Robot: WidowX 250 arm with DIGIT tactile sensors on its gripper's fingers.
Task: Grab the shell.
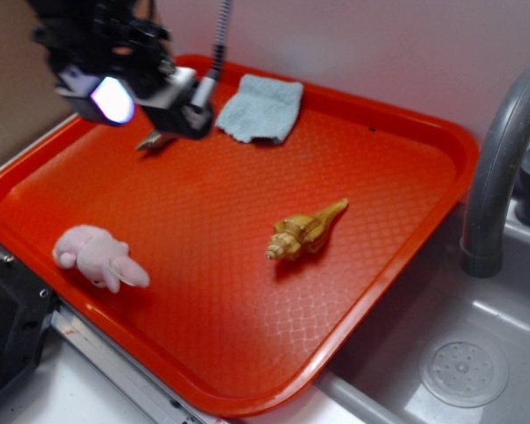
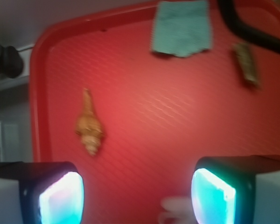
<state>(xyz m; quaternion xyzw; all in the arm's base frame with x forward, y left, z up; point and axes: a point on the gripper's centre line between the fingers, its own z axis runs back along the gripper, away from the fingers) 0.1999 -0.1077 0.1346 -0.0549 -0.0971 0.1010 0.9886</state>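
Next, my gripper goes to the shell's wide middle (image 1: 304, 232) (image 2: 89, 123), between its thin point and its spiral end, and closes there.
The shell (image 1: 305, 231) is a golden-tan spiral conch lying on the orange tray (image 1: 203, 194), right of centre, with its thin point towards the back right. In the wrist view the shell (image 2: 89, 126) lies near the tray's left rim (image 2: 37, 93), ahead and left of the jaws. My gripper (image 1: 146, 93) hangs above the tray's back left corner, well apart from the shell. The gripper (image 2: 137, 193) is open, its glowing pads (image 2: 60, 198) wide apart with tray and part of the pink plush toy seen between them.
A pale blue cloth (image 1: 263, 108) lies at the tray's back edge. A slim grey-brown wedge piece (image 1: 155, 140) sits under the gripper. A pink plush toy (image 1: 97, 254) lies at the front left. A grey faucet (image 1: 499, 150) and sink drain (image 1: 464, 369) stand right of the tray.
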